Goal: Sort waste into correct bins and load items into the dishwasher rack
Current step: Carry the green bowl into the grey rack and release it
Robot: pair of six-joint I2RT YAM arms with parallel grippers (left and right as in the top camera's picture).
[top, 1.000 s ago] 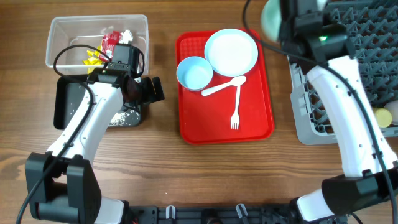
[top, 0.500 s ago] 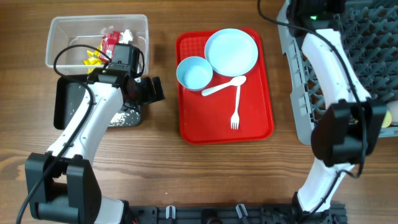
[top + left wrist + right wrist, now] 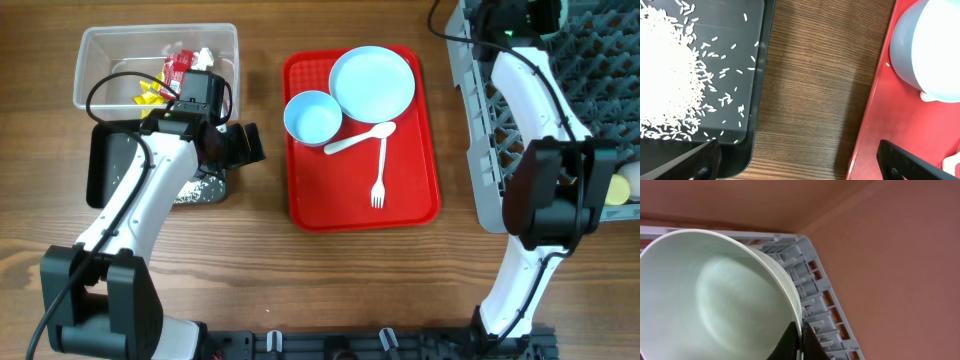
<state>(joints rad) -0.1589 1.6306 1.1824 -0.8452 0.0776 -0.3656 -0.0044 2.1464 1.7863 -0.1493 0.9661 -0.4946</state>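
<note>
Next, my right gripper lets go of the light green bowl among the rack's back wires (image 3: 500,45), on the side closest to the red tray.
My left gripper (image 3: 245,143) hangs open over bare wood between the black tub (image 3: 97,170) and the red tray (image 3: 420,190); nothing is between its fingers (image 3: 700,160). White rice (image 3: 665,75) lies in the black tub (image 3: 752,130). On the tray sit a light blue plate (image 3: 372,82), a light blue bowl (image 3: 313,117), a white spoon (image 3: 360,138) and a fork (image 3: 380,175). My right gripper (image 3: 800,342) is shut on the rim of a pale green bowl (image 3: 715,300), held above the grey dishwasher rack (image 3: 810,275). That bowl shows partly at the overhead view's top edge.
The clear tub (image 3: 90,45) at the back left holds red, yellow and white wrappers. The rack (image 3: 480,170) fills the right side, with a pale cup (image 3: 628,183) at its right edge. My right arm (image 3: 530,90) stretches over the rack's left part.
My right arm has swung from beside the tray's back corner to over the rack, carrying the bowl to the overhead view's top edge, still partly in sight. The left arm has not moved.
</note>
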